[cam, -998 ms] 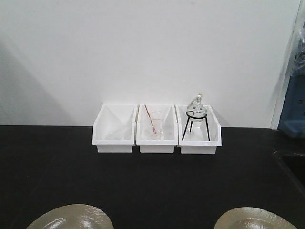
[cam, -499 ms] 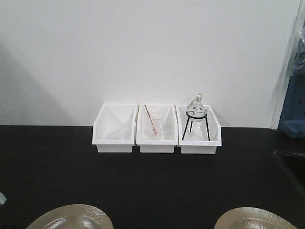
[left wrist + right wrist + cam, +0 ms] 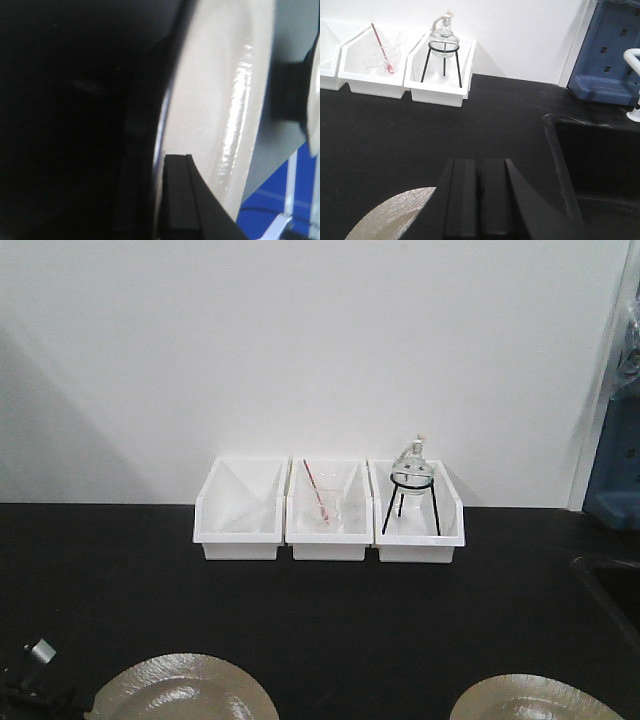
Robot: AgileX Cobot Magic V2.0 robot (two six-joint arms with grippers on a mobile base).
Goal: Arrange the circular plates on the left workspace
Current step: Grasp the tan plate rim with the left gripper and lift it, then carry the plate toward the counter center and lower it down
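Observation:
My left gripper is going to let go of the beige plate on the black countertop [image 3: 316, 628] in front of the middle white bin.
Two beige circular plates show at the bottom edge of the front view on the black countertop [image 3: 320, 610]. The left plate [image 3: 185, 690] is held at its rim by my left gripper [image 3: 35, 680]. In the left wrist view this plate [image 3: 220, 100] stands edge-on, its glossy top facing right. My left gripper [image 3: 160, 167] is shut on its rim, with one black finger [image 3: 180, 200] lying on the beige face. The right plate [image 3: 530, 700] lies flat. My right gripper [image 3: 479, 200] hovers just right of that plate [image 3: 390, 217], fingers pressed together and empty.
Three white bins [image 3: 328, 510] line the back wall; the middle one holds a beaker with a red rod [image 3: 382, 50], the right one a flask on a tripod [image 3: 442, 42]. A recessed sink [image 3: 600, 165] and a blue rack [image 3: 615, 50] lie to the right.
The left plate has shifted to the right and shows larger in the front view. My left arm has come into sight at the bottom left corner. The right plate is still.

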